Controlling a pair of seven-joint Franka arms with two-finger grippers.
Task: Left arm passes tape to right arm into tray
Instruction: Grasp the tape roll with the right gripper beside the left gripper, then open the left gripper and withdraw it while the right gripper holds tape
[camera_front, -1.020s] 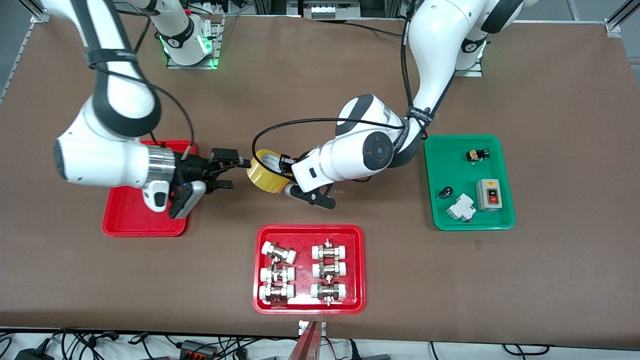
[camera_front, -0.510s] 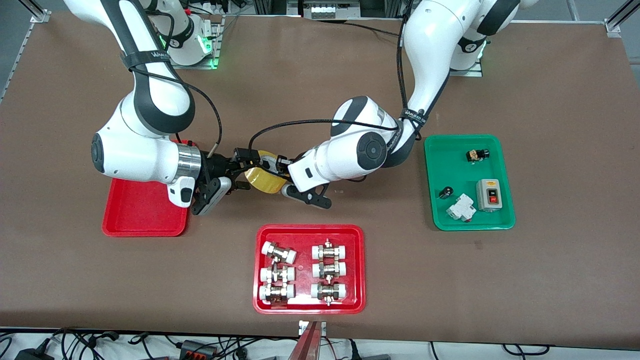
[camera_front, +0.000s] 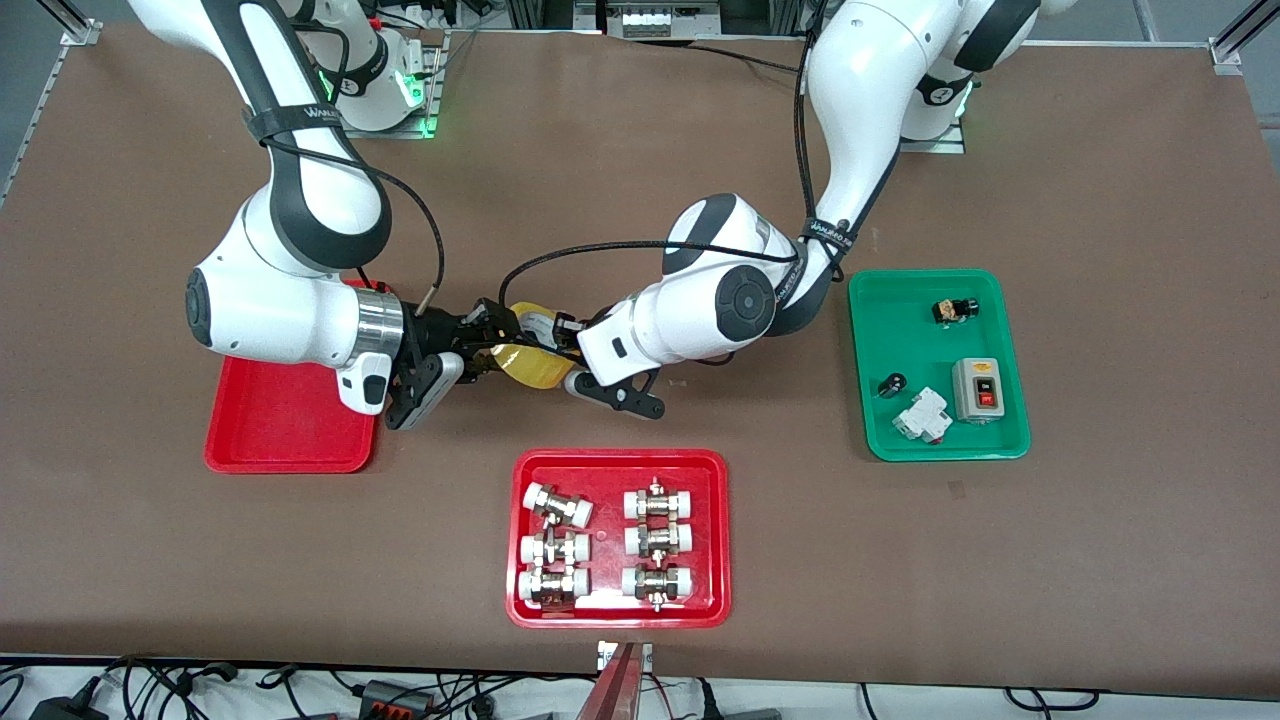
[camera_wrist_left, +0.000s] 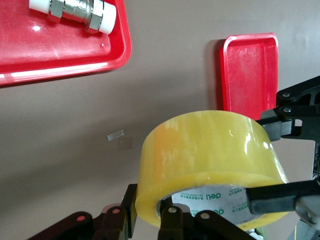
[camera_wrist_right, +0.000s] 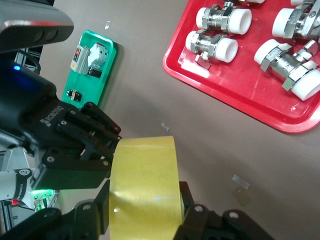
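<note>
My right gripper is going to release the yellow tape, letting it go in the middle of the plain red tray (camera_front: 316, 378).
The yellow tape (camera_front: 528, 366) hangs above the table between the two grippers, beside the plain red tray (camera_front: 285, 432). My left gripper (camera_front: 557, 350) is shut on the tape's wall, with one finger in the pale core and one outside, as the left wrist view (camera_wrist_left: 150, 215) shows. My right gripper (camera_front: 494, 338) meets it from the tray's side. Its fingers (camera_wrist_right: 102, 202) press on the roll's two flat faces (camera_wrist_right: 145, 185). In the left wrist view the tape (camera_wrist_left: 205, 155) fills the middle and the red tray (camera_wrist_left: 250, 75) lies past it.
A red tray of white-capped metal fittings (camera_front: 620, 462) lies nearer to the front camera than the tape. A green tray (camera_front: 900, 330) with small electrical parts lies toward the left arm's end. The left arm's black cable (camera_front: 590, 245) loops over the tape.
My right gripper moved the last short way to the tape, put its open fingers around the roll and drew them in onto it. The left gripper shifted slightly toward the right arm with the tape.
</note>
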